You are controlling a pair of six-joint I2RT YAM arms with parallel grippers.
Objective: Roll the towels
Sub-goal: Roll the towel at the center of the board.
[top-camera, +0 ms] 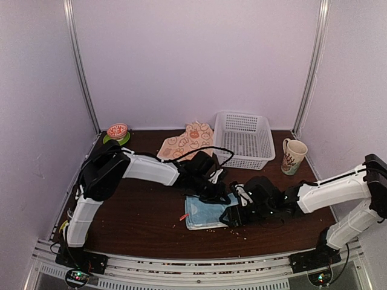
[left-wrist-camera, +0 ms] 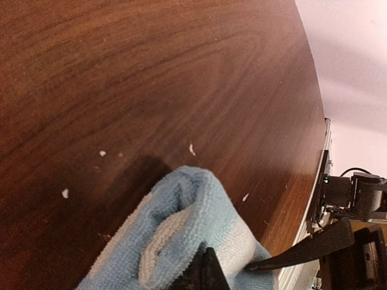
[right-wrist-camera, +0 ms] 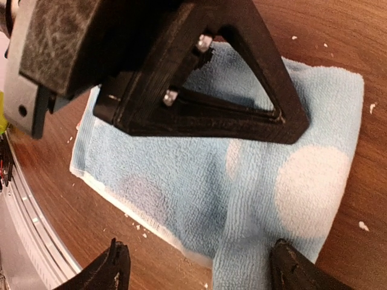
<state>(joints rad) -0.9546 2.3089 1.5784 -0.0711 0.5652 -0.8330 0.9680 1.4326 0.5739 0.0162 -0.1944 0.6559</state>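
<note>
I will move my right gripper, which is already open at the near end of the blue towel's fold, and pinch the fold's pale circle (right-wrist-camera: 311,190) before I pull the blue towel.
A light blue towel (top-camera: 207,212) with pale circles lies folded flat at the middle of the table. My left gripper (top-camera: 217,193) is at its far edge, shut on a raised fold of the blue towel (left-wrist-camera: 181,229); the left gripper's (left-wrist-camera: 205,270) tips pinch the cloth. My right gripper (top-camera: 233,215) is at the towel's right side, low over the cloth. In the right wrist view it (right-wrist-camera: 202,272) stands open, its fingers astride the near edge of the blue towel (right-wrist-camera: 181,169). The cream towel (top-camera: 187,140) with orange prints lies crumpled at the back.
A white plastic basket (top-camera: 245,139) stands at the back right, with a mug (top-camera: 293,156) to its right. A red and green bowl (top-camera: 117,132) is at the back left. Crumbs lie on the brown table (top-camera: 139,220), and a small red tag sticks out from the blue towel's left edge.
</note>
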